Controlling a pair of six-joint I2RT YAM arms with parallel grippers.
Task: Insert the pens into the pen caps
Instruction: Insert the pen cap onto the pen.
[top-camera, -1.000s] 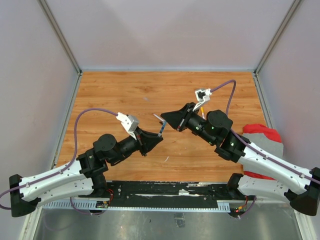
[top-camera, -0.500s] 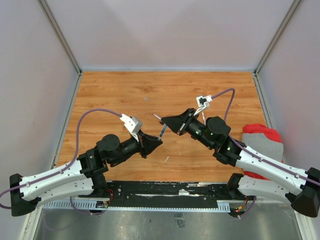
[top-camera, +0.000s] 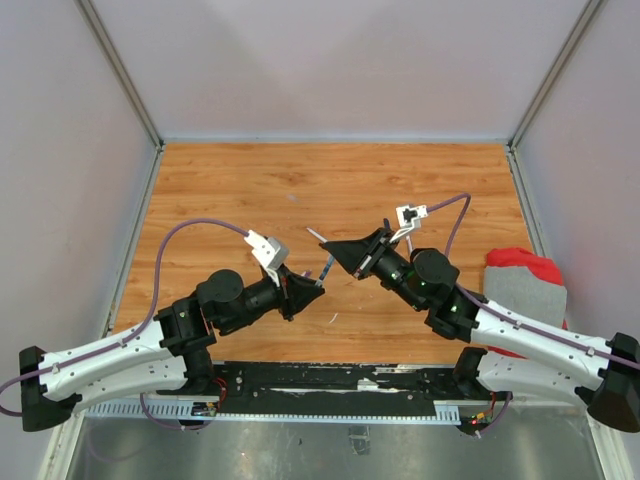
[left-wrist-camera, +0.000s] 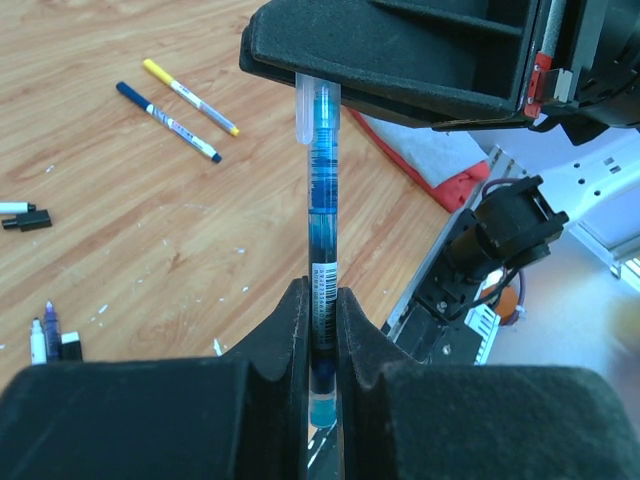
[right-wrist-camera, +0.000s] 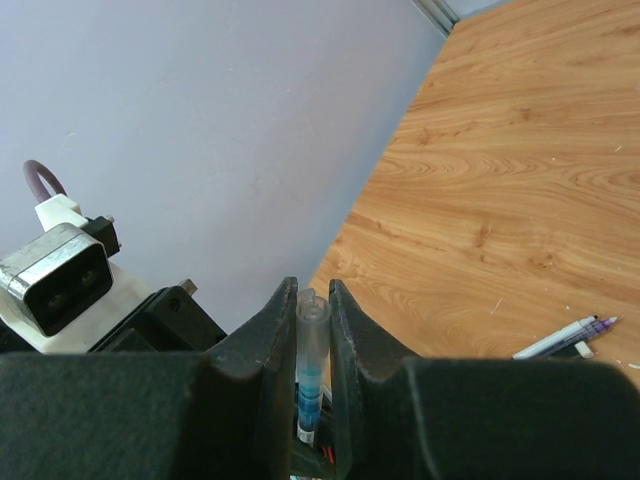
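The clear pen cap is all that my right gripper holds, so next my right gripper opens and grabs the blue pen's body (left-wrist-camera: 323, 245) before carrying it to the yellow pen.
A blue pen (left-wrist-camera: 320, 250) with a clear barrel stands between the two grippers above the wooden table (top-camera: 230, 190). My left gripper (left-wrist-camera: 320, 295) is shut on its lower barrel. A clear pen cap (right-wrist-camera: 312, 325) sits over the pen's upper end, and my right gripper (right-wrist-camera: 313, 290) is shut on that cap. From above, the pen (top-camera: 326, 268) bridges the left gripper (top-camera: 308, 285) and the right gripper (top-camera: 337, 252) near the table's middle. More pens lie loose: a yellow one (left-wrist-camera: 190, 96), a dark blue one (left-wrist-camera: 168, 122) and a purple one (right-wrist-camera: 565, 338).
A red and grey cloth (top-camera: 522, 272) lies at the table's right edge. A black cap piece (left-wrist-camera: 25, 217) and small pen parts (left-wrist-camera: 50, 335) lie on the wood. Grey walls enclose the table on three sides.
Both grippers have drifted toward the near edge. The pen stays held between them.
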